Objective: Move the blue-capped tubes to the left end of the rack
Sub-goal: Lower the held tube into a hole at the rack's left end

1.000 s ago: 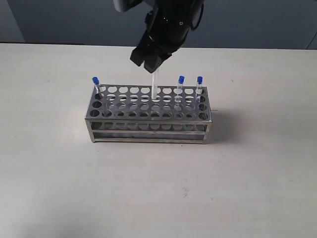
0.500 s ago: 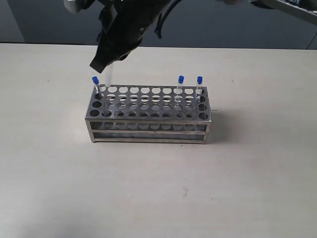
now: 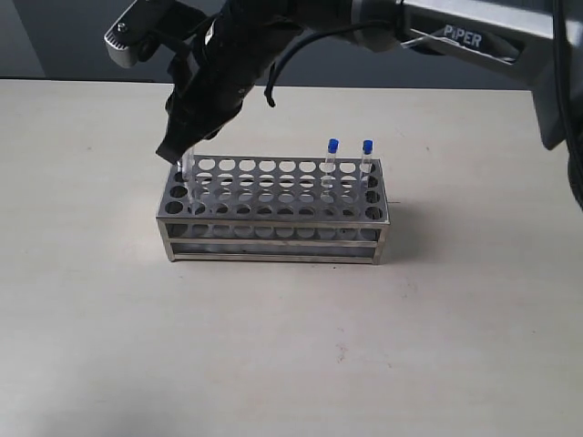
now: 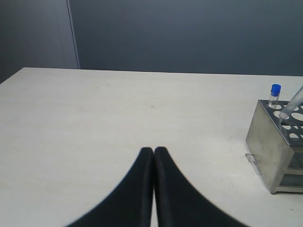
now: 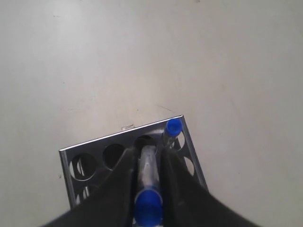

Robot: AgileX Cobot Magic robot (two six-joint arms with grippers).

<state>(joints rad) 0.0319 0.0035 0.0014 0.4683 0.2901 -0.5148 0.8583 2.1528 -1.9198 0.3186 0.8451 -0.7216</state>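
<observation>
My right gripper is to let go of the blue-capped tube in the rack's end hole [image 3: 178, 177] [image 5: 145, 142] just in front of the back corner tube.
The steel rack [image 3: 273, 238] stands mid-table. My right gripper [image 3: 178, 150] reaches across to its left end, shut on a blue-capped tube [image 3: 187, 169] that tilts down with its lower end at a hole there. In the right wrist view the held tube [image 5: 147, 165] lies between the fingers of the right gripper [image 5: 147, 153], next to another blue-capped tube [image 5: 173, 126] standing in the corner hole of the rack [image 5: 100, 143]. Two more blue-capped tubes [image 3: 333, 146] [image 3: 368, 146] stand at the right end. My left gripper [image 4: 154, 150] hovers shut and empty over the bare table, away from the rack [image 4: 265, 142].
The right arm [image 3: 364, 23] crosses above the back of the table, over the rack's left half. A dark wall [image 4: 189, 33] lies behind the table's far edge. In the left wrist view the corner tube [image 4: 275, 90] and the tilted held tube [image 4: 293, 101] show.
My right gripper has carried the tube from over the rack's middle to its left end and lowered it toward a hole. It now hides the left corner tube in the exterior view.
</observation>
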